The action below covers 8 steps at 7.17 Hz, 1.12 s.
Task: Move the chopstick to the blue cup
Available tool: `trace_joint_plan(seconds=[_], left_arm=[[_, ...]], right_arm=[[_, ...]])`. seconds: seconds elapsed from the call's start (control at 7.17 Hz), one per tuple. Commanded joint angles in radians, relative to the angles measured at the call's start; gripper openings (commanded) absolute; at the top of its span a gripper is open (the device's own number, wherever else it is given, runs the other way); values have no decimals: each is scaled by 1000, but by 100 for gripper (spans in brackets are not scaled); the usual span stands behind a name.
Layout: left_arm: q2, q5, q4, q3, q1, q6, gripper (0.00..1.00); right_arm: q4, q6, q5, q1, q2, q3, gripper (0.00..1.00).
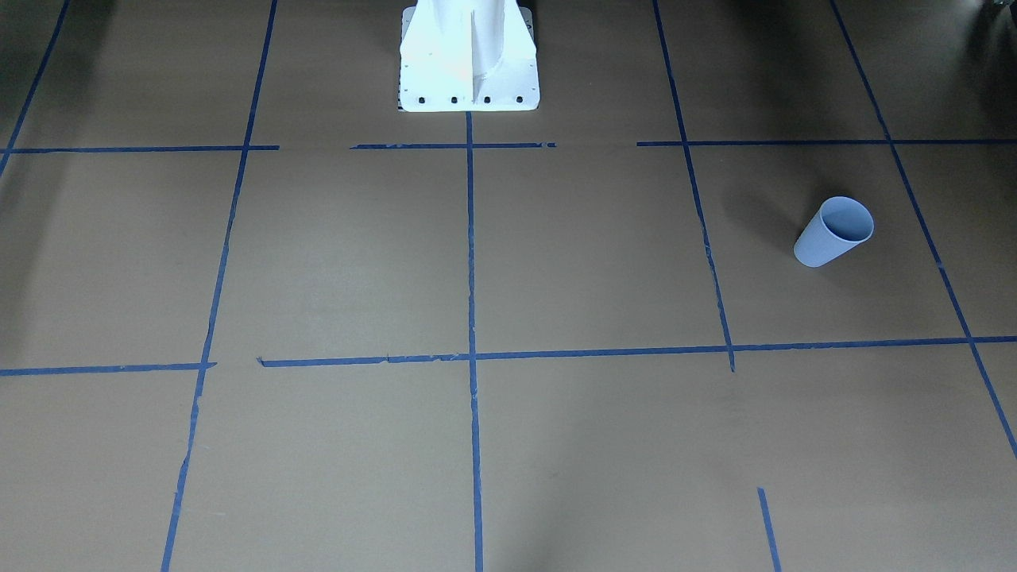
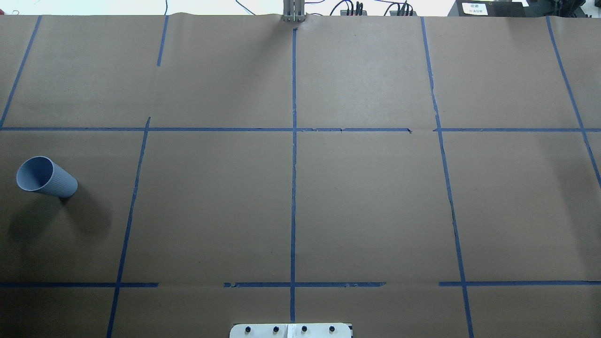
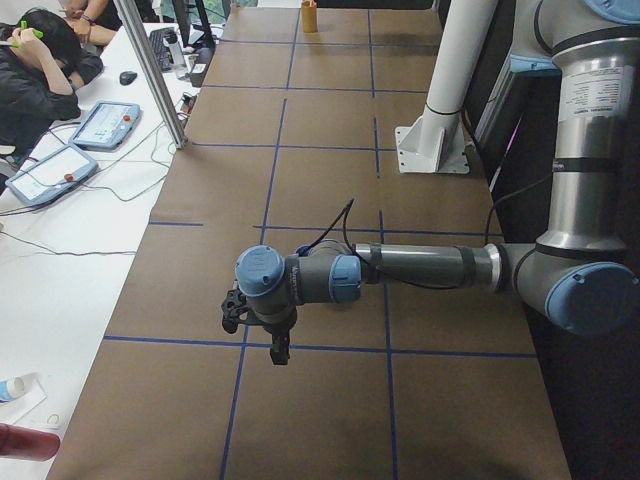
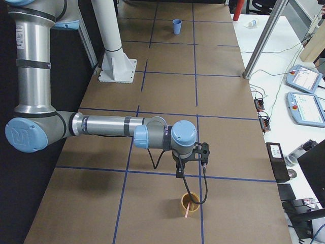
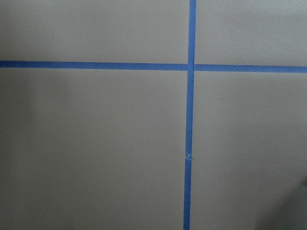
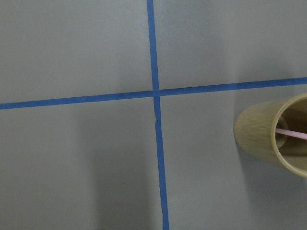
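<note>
My left gripper next needs to move over to the blue cup and close on the cup's rim (image 1: 872,222), on the side closest to that gripper's arm.
The chopstick (image 4: 187,210) is a thin pale pink stick that stands leaning in a tan cup (image 4: 191,203) on my right end of the table. It also shows in the right wrist view (image 6: 292,134), inside the tan cup (image 6: 261,136). The blue cup (image 2: 46,177) stands upright and empty on my left side, and shows in the front view (image 1: 834,231) and far away in the right side view (image 4: 176,26). My right gripper (image 4: 179,174) hangs above the table just beside the tan cup. My left gripper (image 3: 279,352) hangs over the table's left end. I cannot tell whether either is open or shut.
The table (image 2: 366,202) is covered with brown paper marked by blue tape lines. The white robot base (image 1: 469,71) stands at its edge. Operators, tablets and cables sit on the white bench (image 3: 70,230) beside the table.
</note>
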Motion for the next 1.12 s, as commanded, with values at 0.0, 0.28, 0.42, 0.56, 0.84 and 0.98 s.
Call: trace_joint_plan(seconds=[0.0,0.28,0.42,0.56,0.84,0.98], left_arm=[[0,-2,-1,0,0,2,100],[0,-2,-1,0,0,2,100],[0,-4,-2,0,0,2,100],[0,-7,-2,0,0,-1,100],[0,-11,-4,0,0,-1,100],[0,-11,-10,-19,0,-1,100]], right_arm=[[5,11,0,-1,0,2,100],[6,10,0,-1,0,1,100],[8,10,0,-1,0,1,100],[8,10,0,-1,0,1,100],[9,11,1,-1,0,2,100],[9,11,1,-1,0,4,100]])
